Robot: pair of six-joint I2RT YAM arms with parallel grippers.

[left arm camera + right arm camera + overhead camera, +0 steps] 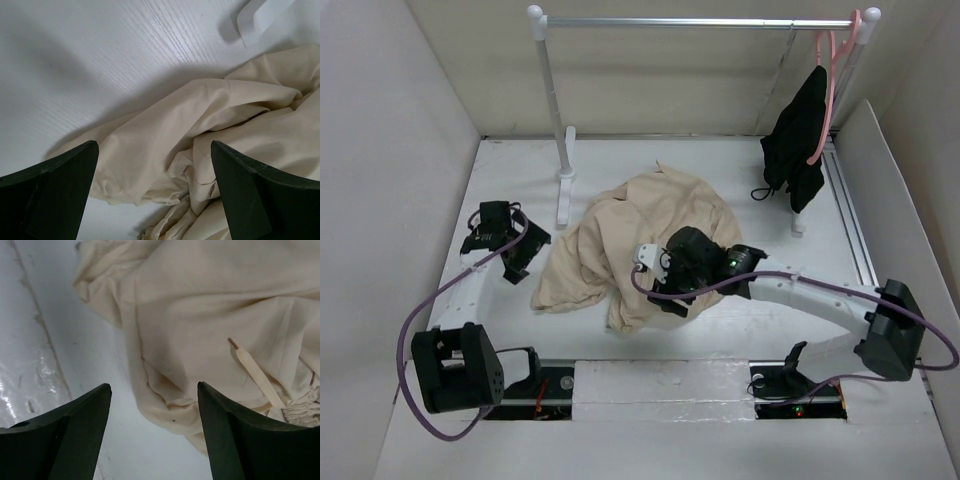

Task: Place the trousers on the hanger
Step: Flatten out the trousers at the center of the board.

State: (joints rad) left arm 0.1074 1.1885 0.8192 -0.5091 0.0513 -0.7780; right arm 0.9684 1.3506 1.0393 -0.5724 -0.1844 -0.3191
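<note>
I will close my left gripper on the outer edge of the beige trousers' flat end (560, 258) (140, 127), near the foot of the white clothes rail.
The beige trousers (640, 230) lie crumpled in a heap in the middle of the table. My left gripper (520, 250) is open and empty, just left of the heap; in the left wrist view the gripper (155, 165) hangs over the trousers' (225, 130) edge. My right gripper (655, 275) is open and empty over the heap's near edge; in the right wrist view the gripper (154, 400) is above a fold of the trousers (210, 305), with the drawstring (257, 372) to the right. The grey wire hanger is not in view.
A white clothes rail (700, 22) stands at the back, its left foot (565, 190) beside the trousers. A pink hanger (830, 80) with a black garment (798, 135) hangs at its right end. White walls enclose the table.
</note>
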